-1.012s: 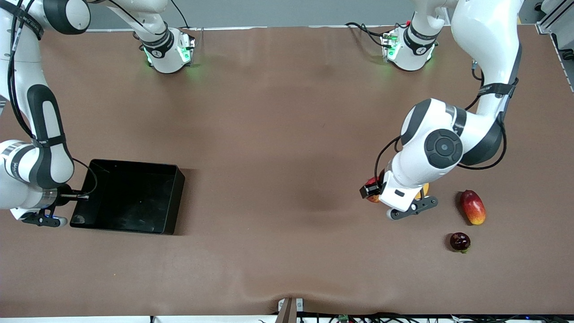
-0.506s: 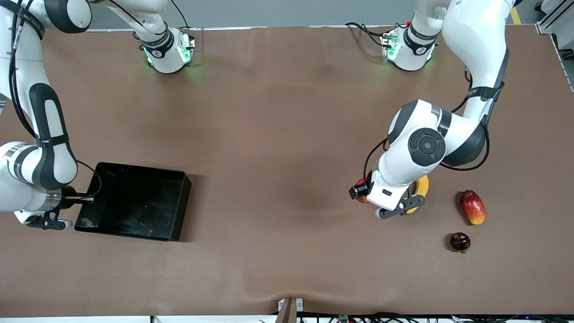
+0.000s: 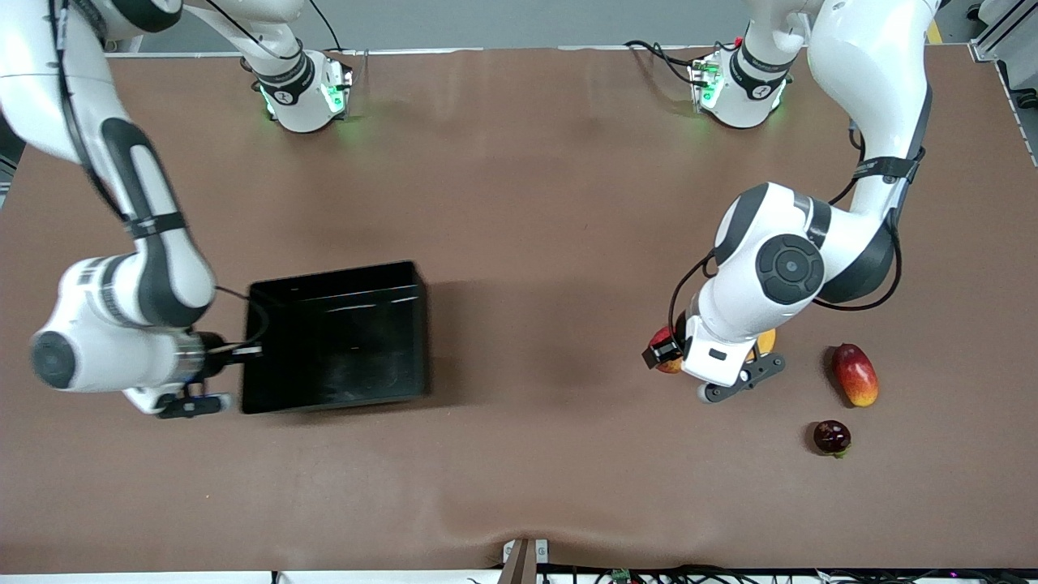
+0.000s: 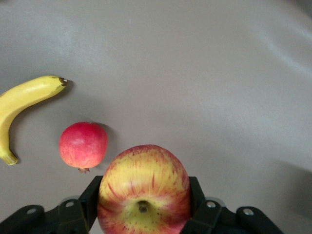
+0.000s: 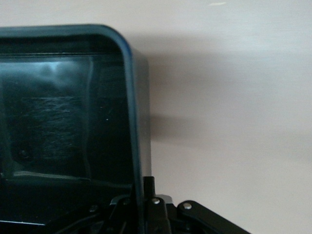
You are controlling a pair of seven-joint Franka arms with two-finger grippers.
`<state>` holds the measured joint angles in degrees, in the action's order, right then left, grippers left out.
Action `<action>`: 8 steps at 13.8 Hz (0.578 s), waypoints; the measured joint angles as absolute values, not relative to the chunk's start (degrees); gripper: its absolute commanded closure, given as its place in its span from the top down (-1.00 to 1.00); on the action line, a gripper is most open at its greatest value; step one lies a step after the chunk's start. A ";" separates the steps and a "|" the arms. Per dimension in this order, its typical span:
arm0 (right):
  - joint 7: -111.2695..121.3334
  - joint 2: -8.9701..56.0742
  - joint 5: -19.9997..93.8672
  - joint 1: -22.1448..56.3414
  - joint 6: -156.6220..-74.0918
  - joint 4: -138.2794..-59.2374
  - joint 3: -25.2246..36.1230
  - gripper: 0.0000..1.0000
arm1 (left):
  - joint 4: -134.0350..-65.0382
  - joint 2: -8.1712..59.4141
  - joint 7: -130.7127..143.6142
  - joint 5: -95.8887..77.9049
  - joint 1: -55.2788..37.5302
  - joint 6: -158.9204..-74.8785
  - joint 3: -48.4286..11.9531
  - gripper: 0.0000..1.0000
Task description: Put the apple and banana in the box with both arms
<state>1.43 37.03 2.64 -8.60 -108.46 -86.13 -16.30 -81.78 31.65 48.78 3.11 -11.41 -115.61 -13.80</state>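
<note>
Next, I let go of the black box with my right gripper on the bare brown table [image 3: 557, 281], just short of my left gripper.
My left gripper [image 3: 673, 350] is shut on the apple [image 3: 668, 362], red with yellow streaks, and holds it over the table at the left arm's end. In the left wrist view the apple [image 4: 144, 180] sits between the fingers [image 4: 90, 195]. The banana [image 4: 24, 97] lies on the table; in the front view only a bit of it [image 3: 767, 341] shows past the left arm. My right gripper [image 3: 243, 353] is shut on a wall of the black box [image 3: 340, 276]. The box [image 5: 58, 122] is empty, and the wall it is held by runs between the right gripper's jaws [image 5: 141, 200].
A red-yellow mango [image 3: 854, 375] and a dark red round fruit [image 3: 831, 436] lie near the left arm's end, nearer the front camera than the banana. The round red fruit [image 4: 83, 145] lies beside the banana. Brown table cover [image 3: 519, 203] spreads between the arms.
My right gripper has carried the box from the right arm's end toward the middle of the table and turned it. My left gripper still holds the apple and has only shifted slightly.
</note>
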 measured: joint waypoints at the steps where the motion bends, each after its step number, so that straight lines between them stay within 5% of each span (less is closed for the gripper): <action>1: -1.00 37.05 2.67 -6.38 -108.55 -86.25 -17.38 -1.00 | -81.71 31.52 49.01 3.11 -11.29 -115.51 -13.80 -1.00; 8: -21.84 37.35 2.61 14.93 -116.52 -86.95 -18.38 -1.00 | -81.44 27.78 49.85 3.11 -11.44 -109.70 -13.94 -1.00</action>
<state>-21.84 37.35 2.61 14.93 -116.52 -86.95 -18.38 -81.44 27.78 49.85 3.11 -11.44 -109.70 -13.94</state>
